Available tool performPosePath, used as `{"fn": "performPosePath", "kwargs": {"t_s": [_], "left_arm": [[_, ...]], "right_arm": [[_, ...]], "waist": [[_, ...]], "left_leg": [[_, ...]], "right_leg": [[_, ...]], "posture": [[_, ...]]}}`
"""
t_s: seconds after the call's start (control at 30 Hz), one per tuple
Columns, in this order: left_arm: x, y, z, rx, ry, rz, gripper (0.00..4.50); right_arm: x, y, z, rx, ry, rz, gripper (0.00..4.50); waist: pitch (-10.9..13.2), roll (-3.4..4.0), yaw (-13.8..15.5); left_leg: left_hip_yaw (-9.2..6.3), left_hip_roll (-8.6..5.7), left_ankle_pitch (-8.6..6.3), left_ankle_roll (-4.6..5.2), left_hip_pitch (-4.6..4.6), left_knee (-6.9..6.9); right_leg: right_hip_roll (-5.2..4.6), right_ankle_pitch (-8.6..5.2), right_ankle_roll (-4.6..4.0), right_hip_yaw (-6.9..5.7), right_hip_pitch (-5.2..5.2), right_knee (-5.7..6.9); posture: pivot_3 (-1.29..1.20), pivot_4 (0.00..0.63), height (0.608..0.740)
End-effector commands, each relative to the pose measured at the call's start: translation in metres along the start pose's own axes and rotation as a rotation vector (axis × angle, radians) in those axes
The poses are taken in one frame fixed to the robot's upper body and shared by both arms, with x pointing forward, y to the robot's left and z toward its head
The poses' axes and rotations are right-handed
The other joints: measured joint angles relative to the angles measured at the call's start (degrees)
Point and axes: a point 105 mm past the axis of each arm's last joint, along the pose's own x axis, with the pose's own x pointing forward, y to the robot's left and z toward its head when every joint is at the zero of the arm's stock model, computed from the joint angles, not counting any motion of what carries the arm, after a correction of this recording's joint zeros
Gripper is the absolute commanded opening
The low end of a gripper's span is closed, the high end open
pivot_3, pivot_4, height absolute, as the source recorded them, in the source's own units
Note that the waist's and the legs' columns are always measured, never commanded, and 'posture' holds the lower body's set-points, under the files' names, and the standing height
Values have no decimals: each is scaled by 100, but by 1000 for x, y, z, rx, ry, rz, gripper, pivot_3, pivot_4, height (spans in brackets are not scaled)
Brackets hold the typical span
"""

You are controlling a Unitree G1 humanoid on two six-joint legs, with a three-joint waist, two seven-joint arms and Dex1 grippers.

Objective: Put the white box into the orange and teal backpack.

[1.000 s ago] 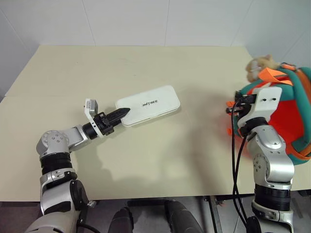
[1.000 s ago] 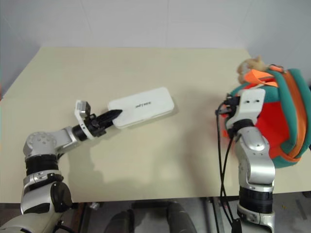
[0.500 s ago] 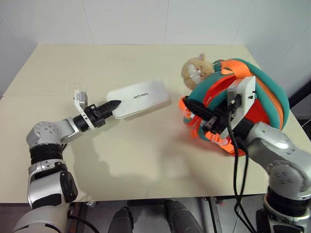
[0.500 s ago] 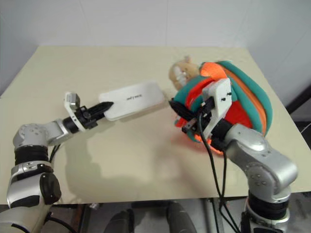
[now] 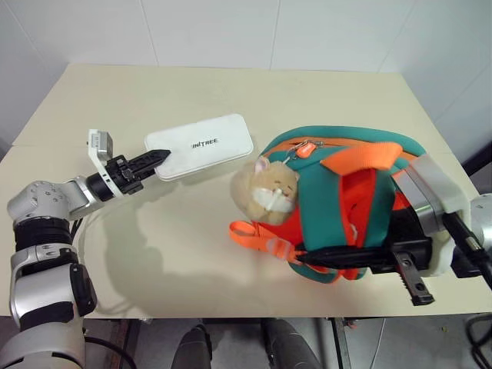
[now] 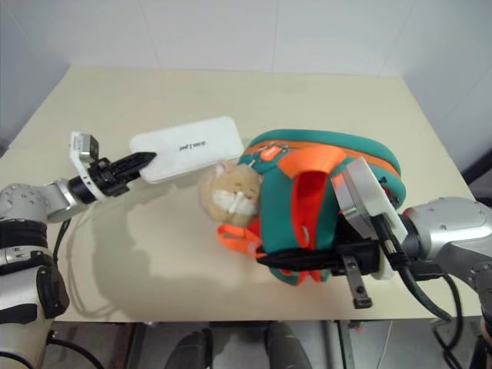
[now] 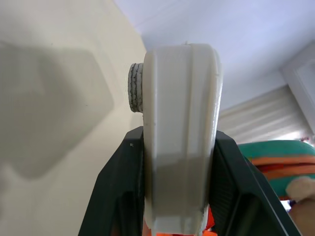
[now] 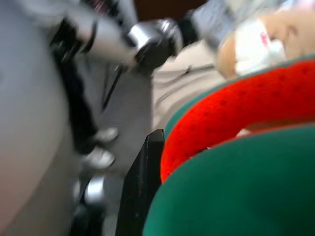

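Next, my left gripper lets go of the white box inside the backpack's orange-edged zipper opening (image 7: 283, 166), in the spot behind the tan plush toy.
The white box (image 5: 201, 144) hangs off the beige table (image 5: 330, 92) at the left, casting a shadow below it. My left gripper (image 5: 156, 158) is shut on its near-left end; the left wrist view has the box's edge (image 7: 179, 132) clamped between the black fingers (image 7: 118, 191). The orange and teal backpack (image 5: 338, 181) stands upright at centre right, its tan plush toy (image 5: 265, 188) facing the box. My right gripper (image 5: 304, 252) is shut on the backpack's shoulder straps, where a black finger (image 8: 140, 187) shows beside orange and teal fabric (image 8: 236, 191).
The table's near edge (image 5: 231, 315) runs just below the backpack and the right hand. A white tiled wall (image 5: 269, 31) stands behind the far edge. Loose orange straps (image 5: 257, 234) trail off the backpack toward the table's middle.
The right arm has swung the backpack leftward and toward the near edge, turning it so the plush toy faces the box. The left gripper has carried the box left and upward.
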Motion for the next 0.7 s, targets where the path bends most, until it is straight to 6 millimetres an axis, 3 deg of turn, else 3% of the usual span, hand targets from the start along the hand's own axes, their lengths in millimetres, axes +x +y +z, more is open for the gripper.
{"fn": "performPosePath", "kwargs": {"t_s": [0.03,0.17,0.27,0.37,0.7], "left_arm": [[-5,-41,27,279,-34,-154,1291],[-12,-75,36,501,-59,-269,1291],[-16,-92,30,578,-14,-318,1291],[-16,-101,13,631,93,-340,1291],[-20,-123,1,669,113,-393,1291]], "right_arm": [[-23,-10,-14,-91,100,17,0],[-42,-28,-23,-130,106,-15,0],[-51,-40,-27,-145,102,-48,0],[-57,-50,-30,-139,103,-81,0],[-49,-48,-38,-86,81,-68,0]], "waist": [[1,-3,17],[2,-1,7],[3,1,-19],[4,2,-42],[8,6,-32]], "left_leg": [[0,0,0,0,-3,5],[6,1,1,-1,1,7],[5,2,1,-2,3,9],[7,2,1,-1,3,17],[5,2,0,0,2,77]], "right_leg": [[0,0,0,0,-3,1],[0,1,1,1,-5,11],[0,0,0,2,-5,18],[-1,0,1,5,-5,22],[1,0,0,6,-5,79]], "posture": [[0,150,740],[0,150,740],[0,150,740],[0,150,740],[0,150,740]]}}
